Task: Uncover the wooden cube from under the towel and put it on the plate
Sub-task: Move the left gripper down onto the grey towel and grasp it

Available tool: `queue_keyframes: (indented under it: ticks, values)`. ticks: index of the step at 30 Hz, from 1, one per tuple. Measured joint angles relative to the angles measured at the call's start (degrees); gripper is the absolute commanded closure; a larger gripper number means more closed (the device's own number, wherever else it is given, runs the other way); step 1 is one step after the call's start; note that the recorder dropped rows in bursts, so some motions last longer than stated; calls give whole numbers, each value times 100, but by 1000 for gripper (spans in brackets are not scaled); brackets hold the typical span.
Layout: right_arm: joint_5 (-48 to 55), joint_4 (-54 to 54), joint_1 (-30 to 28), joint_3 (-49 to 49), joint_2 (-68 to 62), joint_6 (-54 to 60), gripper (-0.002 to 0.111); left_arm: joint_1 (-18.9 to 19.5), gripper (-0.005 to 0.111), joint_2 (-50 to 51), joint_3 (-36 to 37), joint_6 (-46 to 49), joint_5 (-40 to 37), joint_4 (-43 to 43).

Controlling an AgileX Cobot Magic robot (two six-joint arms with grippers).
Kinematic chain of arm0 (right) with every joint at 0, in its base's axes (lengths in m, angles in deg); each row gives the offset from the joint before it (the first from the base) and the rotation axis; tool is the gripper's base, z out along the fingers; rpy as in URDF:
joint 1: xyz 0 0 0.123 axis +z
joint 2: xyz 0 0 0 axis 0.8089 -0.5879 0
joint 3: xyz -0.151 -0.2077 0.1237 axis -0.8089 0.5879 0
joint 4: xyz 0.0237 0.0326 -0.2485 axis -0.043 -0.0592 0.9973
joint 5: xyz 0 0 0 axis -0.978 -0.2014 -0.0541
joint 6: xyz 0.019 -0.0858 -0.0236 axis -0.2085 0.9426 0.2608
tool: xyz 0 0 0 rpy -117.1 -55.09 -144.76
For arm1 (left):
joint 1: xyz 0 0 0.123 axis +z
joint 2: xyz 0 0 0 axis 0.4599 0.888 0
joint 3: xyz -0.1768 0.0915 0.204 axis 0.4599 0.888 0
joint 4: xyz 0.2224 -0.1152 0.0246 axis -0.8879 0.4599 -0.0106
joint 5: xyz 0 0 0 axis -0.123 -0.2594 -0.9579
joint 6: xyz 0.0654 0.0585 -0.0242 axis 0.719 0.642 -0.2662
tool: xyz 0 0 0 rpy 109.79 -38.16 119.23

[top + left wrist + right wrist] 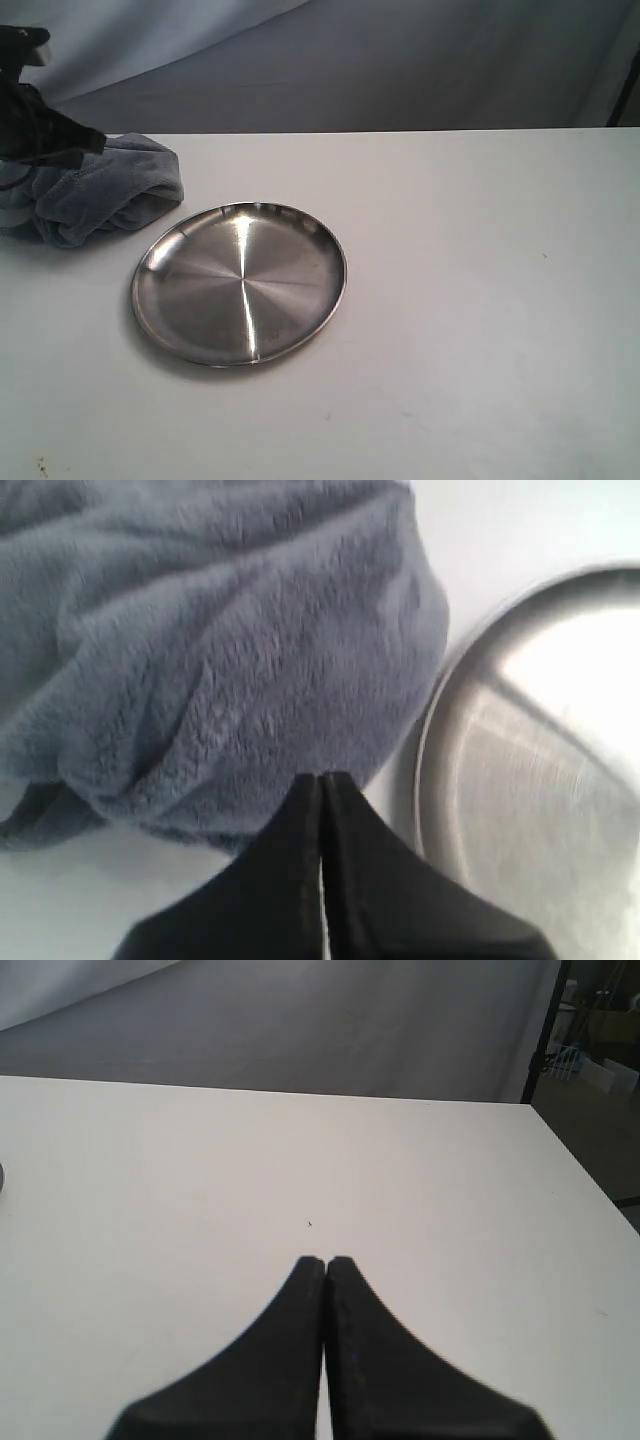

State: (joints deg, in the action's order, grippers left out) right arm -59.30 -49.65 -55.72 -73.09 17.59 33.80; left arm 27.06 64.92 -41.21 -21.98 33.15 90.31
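The towel's top fold [116,173] [255,650], on the half toward the steel plate, is next for my left gripper to go to and close on.
The blue-grey plush towel [105,190] lies bunched at the table's far left, and fills most of the left wrist view [200,650]. The wooden cube is hidden. The round steel plate [240,282] sits empty just right of the towel; its rim [440,740] shows in the left wrist view. My left gripper [322,778] is shut with nothing between its fingers, tips just above the towel's near edge. In the exterior view it shows dark over the towel. My right gripper [325,1260] is shut, empty, over bare table.
The white table [470,300] stretches right of the plate. A grey backdrop [400,60] hangs behind its far edge. The table's right edge [580,1180] and a dark pole [545,1030] appear in the right wrist view.
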Motion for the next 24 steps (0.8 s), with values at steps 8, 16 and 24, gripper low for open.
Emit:
queue_keyframes:
  ticks: [8,16,24]
  values:
    - [0,0,0,0,0,0,108,0,107,0,0,230,1760,-188]
    - [0,0,0,0,0,0,108,0,107,0,0,245,1721,-1634]
    - [0,0,0,0,0,0,108,40,107,0,-12,-228,1785,-1757]
